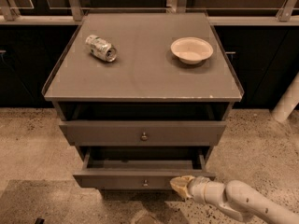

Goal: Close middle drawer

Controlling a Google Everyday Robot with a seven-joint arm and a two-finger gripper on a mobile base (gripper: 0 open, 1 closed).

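Observation:
My gripper needs to release the middle drawer, now pulled out from the cabinet, once it is sitting shut in the cabinet (145,162), under the front of the drawer that is taller.
The middle drawer (117,179) is the low grey-brown front with a small round knob (145,183). It stands pulled out from the cabinet, and its inside looks empty. My gripper (180,185) comes in from the lower right on a white arm (243,202). Its tip is against the right part of the drawer's front, just right of the knob.
Above it, a taller drawer front (93,133) with a knob (144,136) sits nearly shut. On the cabinet top (140,73) lie a crushed can (101,47) and a white bowl (191,49). A speckled floor surrounds the cabinet, and a white post (287,101) stands at the right.

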